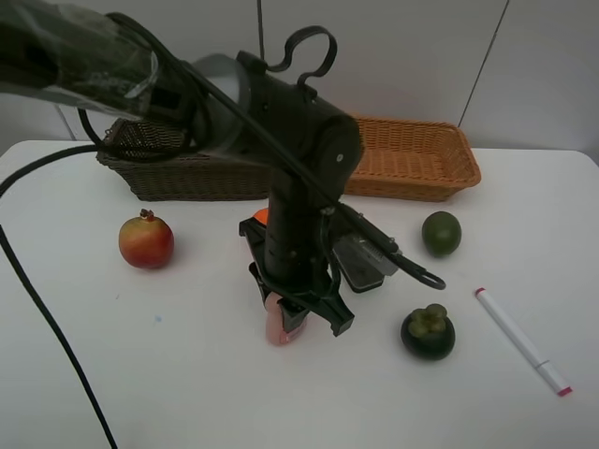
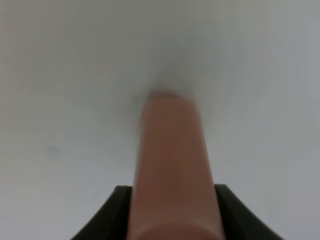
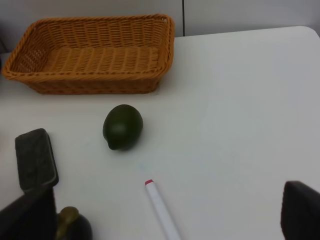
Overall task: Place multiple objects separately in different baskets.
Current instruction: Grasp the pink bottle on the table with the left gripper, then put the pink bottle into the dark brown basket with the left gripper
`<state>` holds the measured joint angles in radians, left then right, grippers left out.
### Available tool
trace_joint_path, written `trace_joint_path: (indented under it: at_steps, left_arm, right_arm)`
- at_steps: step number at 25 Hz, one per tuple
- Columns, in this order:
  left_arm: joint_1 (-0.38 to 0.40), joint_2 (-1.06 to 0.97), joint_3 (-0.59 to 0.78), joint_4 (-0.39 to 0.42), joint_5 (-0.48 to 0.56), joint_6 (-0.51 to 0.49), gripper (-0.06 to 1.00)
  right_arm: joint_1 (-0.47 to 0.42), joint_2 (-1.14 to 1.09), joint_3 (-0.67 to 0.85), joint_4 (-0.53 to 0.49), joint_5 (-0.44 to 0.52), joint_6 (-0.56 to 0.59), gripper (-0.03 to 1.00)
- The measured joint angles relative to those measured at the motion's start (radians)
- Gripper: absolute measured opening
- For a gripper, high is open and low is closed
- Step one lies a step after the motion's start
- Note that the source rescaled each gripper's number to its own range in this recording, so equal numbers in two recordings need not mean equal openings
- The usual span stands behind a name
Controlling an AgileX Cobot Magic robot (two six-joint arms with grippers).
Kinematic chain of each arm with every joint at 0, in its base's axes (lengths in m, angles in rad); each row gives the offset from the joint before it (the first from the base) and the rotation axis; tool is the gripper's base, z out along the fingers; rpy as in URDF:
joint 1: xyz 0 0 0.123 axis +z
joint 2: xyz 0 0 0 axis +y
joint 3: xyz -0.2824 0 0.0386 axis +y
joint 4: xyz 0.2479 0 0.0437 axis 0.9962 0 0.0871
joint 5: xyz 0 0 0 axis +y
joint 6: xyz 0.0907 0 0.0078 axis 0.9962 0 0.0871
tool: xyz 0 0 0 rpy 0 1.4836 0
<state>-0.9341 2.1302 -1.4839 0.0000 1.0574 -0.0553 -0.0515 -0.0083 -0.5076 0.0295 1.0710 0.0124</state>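
My left gripper needs to release the pink bottle inside the dark brown basket [image 1: 247, 150], at the end nearest the orange-tan basket.
My left gripper [image 1: 301, 316] reaches down over the table's middle and is shut on the pink bottle [image 1: 284, 325], which it holds up off the table. In the left wrist view the bottle [image 2: 172, 160] fills the gap between the black fingers [image 2: 107, 215]. The red-yellow pomegranate [image 1: 146, 240] lies to the left. The orange [image 1: 259, 216] peeks out behind the arm. The grey-black eraser [image 1: 360, 263], lime [image 1: 441, 233], mangosteen [image 1: 428, 332] and marker [image 1: 522, 340] lie to the right. My right gripper [image 3: 165, 200] is open and empty above the lime [image 3: 122, 126] and marker [image 3: 161, 207]. The pump bottle is hidden.
The dark brown basket [image 1: 178, 173] stands at the back left, partly behind the left arm. The orange-tan basket [image 1: 412, 159] stands beside it at the back right and also shows in the right wrist view [image 3: 90, 55]. A black cable [image 1: 37, 299] crosses the table's left side.
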Motion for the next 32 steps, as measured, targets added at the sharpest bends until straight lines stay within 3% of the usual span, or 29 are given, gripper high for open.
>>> trace_joint_path:
  at_steps: [4, 7, 12, 16, 19, 24, 29, 30, 31, 32]
  left_arm:
    - [0.019, -0.012, -0.177, 0.006, 0.106, -0.01, 0.01]
    - [0.089, -0.018, -0.32, 0.006, 0.138, -0.012, 0.01]
    - [0.279, -0.019, -0.475, 0.017, 0.027, -0.013, 0.01]
    - [0.394, -0.015, -0.498, -0.006, -0.15, -0.015, 0.01]
    - [0.441, 0.005, -0.498, -0.013, -0.22, -0.028, 0.01]
    - [0.5, 0.06, -0.498, -0.013, -0.229, -0.057, 0.01]
    - [0.511, 0.122, -0.498, -0.01, -0.223, -0.038, 0.01]
    - [0.511, 0.136, -0.498, -0.011, -0.22, -0.023, 0.06]
    - [0.511, 0.145, -0.498, -0.011, -0.213, -0.011, 0.2]
    - [0.511, 0.152, -0.498, -0.011, -0.204, -0.008, 0.42]
  right_arm:
    - [0.0, 0.0, 0.0, 0.0, 0.0, 0.0, 0.99]
    - [0.0, 0.0, 0.0, 0.0, 0.0, 0.0, 0.99]
    - [0.0, 0.0, 0.0, 0.0, 0.0, 0.0, 0.99]
    - [0.0, 0.0, 0.0, 0.0, 0.0, 0.0, 0.99]
    - [0.0, 0.0, 0.0, 0.0, 0.0, 0.0, 0.99]
    - [0.0, 0.0, 0.0, 0.0, 0.0, 0.0, 0.99]
    - [0.0, 0.0, 0.0, 0.0, 0.0, 0.0, 0.99]
    - [0.0, 0.0, 0.0, 0.0, 0.0, 0.0, 0.99]
    - [0.0, 0.0, 0.0, 0.0, 0.0, 0.0, 0.99]
    - [0.0, 0.0, 0.0, 0.0, 0.0, 0.0, 0.99]
